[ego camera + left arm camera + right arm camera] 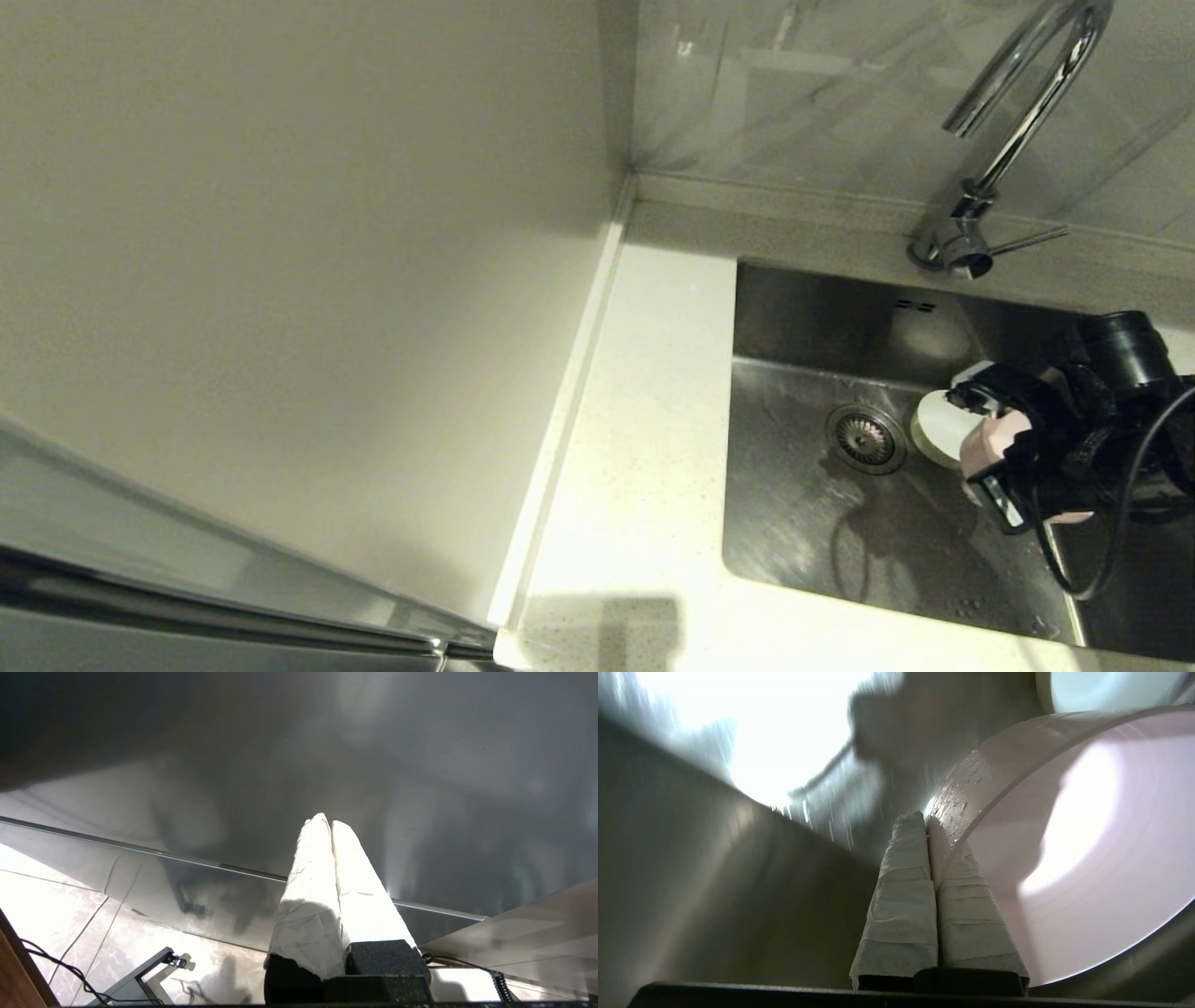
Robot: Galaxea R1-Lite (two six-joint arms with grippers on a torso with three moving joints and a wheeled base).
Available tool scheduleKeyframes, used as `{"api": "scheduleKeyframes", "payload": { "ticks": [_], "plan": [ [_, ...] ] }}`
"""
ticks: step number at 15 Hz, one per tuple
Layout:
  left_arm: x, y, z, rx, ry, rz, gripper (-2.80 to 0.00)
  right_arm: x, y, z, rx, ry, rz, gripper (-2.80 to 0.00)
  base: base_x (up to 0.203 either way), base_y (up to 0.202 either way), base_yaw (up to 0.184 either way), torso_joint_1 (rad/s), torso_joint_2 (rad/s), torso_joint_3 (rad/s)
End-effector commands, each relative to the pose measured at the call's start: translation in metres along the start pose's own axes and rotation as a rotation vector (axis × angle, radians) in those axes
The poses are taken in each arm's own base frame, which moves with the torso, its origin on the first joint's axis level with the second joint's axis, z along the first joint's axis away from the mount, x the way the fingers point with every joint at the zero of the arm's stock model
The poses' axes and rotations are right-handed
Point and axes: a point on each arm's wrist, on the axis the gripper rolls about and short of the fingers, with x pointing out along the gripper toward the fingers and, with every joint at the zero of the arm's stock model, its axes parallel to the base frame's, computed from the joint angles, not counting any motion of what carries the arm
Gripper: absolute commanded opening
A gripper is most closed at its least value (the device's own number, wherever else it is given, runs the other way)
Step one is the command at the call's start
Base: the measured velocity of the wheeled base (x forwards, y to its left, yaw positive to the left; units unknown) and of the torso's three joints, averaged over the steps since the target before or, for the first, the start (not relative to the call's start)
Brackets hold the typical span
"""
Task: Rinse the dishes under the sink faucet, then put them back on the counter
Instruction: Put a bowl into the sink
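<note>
Next, I set the pink dish down with my right gripper on the sink's bottom just in front of the drain (840, 505).
A pale pink dish (997, 437) hangs tilted on edge inside the sink (803, 317), right of the drain (865, 437). My right gripper (982, 448) is shut on its rim. In the right wrist view the gripper (927, 819) pinches the wet rim of the pink dish (1087, 858), one finger inside and one outside. A grey-white dish (936, 425) lies on the sink floor just behind it, and its edge (1101, 688) shows past the pink one. The sink faucet (1018, 103) stands at the back, with no water showing. My left gripper (327, 820) is shut and empty, parked over the floor.
The off-white counter (644, 448) runs along the sink's left side and front. A cream wall panel (280, 233) fills the left. The faucet's thin lever (1027, 241) points right at its base. Two overflow slots (915, 305) mark the sink's back wall.
</note>
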Motion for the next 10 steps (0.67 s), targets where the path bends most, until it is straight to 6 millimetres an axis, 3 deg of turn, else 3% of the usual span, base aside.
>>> {"api": "scheduleKeyframes", "payload": {
  "ticks": [1, 5, 10],
  "plan": [
    [0.0, 0.0, 0.0, -0.001, -0.003, 0.002, -2.8, 0.03, 0.023, 0.008, -0.021, 0.019, 0.039, -2.8, 0.0, 0.0, 0.0, 0.0, 0.0, 0.0],
    [0.0, 0.0, 0.0, -0.001, -0.003, 0.001, -2.8, 0.058, 0.064, 0.034, -0.014, 0.014, 0.06, -2.8, 0.0, 0.0, 0.0, 0.0, 0.0, 0.0],
    [0.0, 0.0, 0.0, -0.001, -0.003, 0.0, -2.8, 0.081, 0.092, 0.05, -0.065, 0.016, 0.07, -2.8, 0.0, 0.0, 0.0, 0.0, 0.0, 0.0]
  ]
}}
